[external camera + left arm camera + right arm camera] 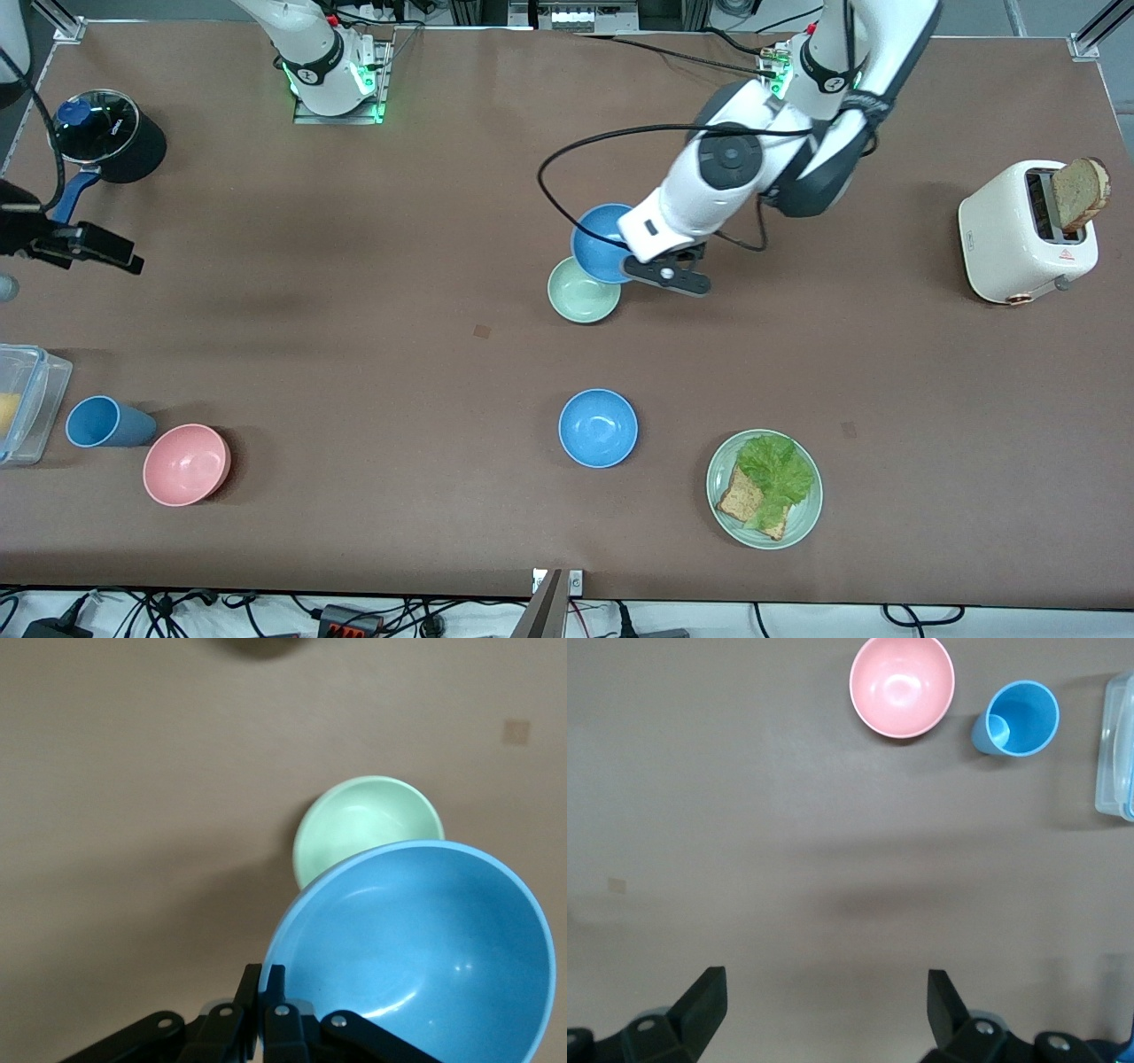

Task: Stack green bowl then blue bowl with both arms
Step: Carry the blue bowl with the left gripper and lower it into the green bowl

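Observation:
The robot's left gripper needs to release the blue bowl nested inside the upright green bowl (582, 288) (368, 828) near the middle of the table.
My left gripper (631, 266) is shut on the rim of a blue bowl (601, 241) and holds it tilted in the air, partly over the green bowl (580, 292). The green bowl stands upright on the table near the middle. In the left wrist view the fingers (251, 985) pinch the blue bowl's (416, 948) rim, and the green bowl (365, 819) shows just past its edge. A second blue bowl (598, 428) stands nearer the front camera. My right gripper (106, 251) is open and empty, up over the table at the right arm's end, as the right wrist view (826, 992) shows.
A pale green plate (722, 509) with toast and lettuce is beside the second blue bowl. A pink bowl (186, 463), a blue cup (102, 422) and a clear container (22, 403) stand at the right arm's end. A black pot (111, 133) and a toaster (1019, 235) stand at the table's ends.

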You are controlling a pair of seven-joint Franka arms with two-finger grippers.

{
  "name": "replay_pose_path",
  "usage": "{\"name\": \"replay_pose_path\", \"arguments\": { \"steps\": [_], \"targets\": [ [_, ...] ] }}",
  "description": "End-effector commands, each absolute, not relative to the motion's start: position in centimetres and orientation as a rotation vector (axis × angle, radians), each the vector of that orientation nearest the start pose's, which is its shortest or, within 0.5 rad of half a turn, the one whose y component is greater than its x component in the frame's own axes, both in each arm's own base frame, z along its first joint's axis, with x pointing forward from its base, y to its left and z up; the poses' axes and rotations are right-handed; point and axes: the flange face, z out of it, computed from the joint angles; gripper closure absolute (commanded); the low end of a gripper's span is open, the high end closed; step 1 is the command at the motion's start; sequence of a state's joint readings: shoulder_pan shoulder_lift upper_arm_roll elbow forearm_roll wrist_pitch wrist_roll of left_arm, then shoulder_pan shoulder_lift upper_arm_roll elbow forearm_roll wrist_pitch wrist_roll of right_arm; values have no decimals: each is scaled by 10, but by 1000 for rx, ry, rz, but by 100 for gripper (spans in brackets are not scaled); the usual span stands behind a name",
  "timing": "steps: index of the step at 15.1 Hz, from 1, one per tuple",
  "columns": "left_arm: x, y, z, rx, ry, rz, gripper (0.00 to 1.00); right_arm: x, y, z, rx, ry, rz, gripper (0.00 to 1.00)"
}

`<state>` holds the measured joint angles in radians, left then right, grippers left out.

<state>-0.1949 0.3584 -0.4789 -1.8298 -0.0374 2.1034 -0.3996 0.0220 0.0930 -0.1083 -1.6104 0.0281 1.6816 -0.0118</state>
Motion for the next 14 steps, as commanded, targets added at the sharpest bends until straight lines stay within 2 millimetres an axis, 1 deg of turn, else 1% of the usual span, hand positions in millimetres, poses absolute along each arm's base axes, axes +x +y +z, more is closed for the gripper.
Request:
{"name": "replay_pose_path", "arguments": {
  "steps": [1,3,4,5,7,9,10,13,14],
  "targets": [
    [512,-393,339,-3289,395,217,100,551,-43,558,-3151,88,-16,0],
    [526,-399,328,-3316,383,216,100,549,-43,554,-3149,88,-6,0],
    [530,-403,324,-3323,385,218,100,550,-43,555,-3143,92,0,0],
    [525,-415,323,-3315,419,216,100,551,-41,557,-3139,81,0,0],
    [528,-412,316,-3262,455,168,100,558,-36,565,-3142,48,-22,0],
    [527,-416,302,-3229,404,142,100,560,-38,559,-3142,53,-2,0],
    [523,-423,294,-3208,409,130,100,562,-37,558,-3143,53,0,0],
    [520,-426,283,-3201,416,144,100,562,-37,557,-3147,51,5,0],
    [517,-430,279,-3200,420,151,100,563,-38,557,-3146,59,3,0]
  ]
}}
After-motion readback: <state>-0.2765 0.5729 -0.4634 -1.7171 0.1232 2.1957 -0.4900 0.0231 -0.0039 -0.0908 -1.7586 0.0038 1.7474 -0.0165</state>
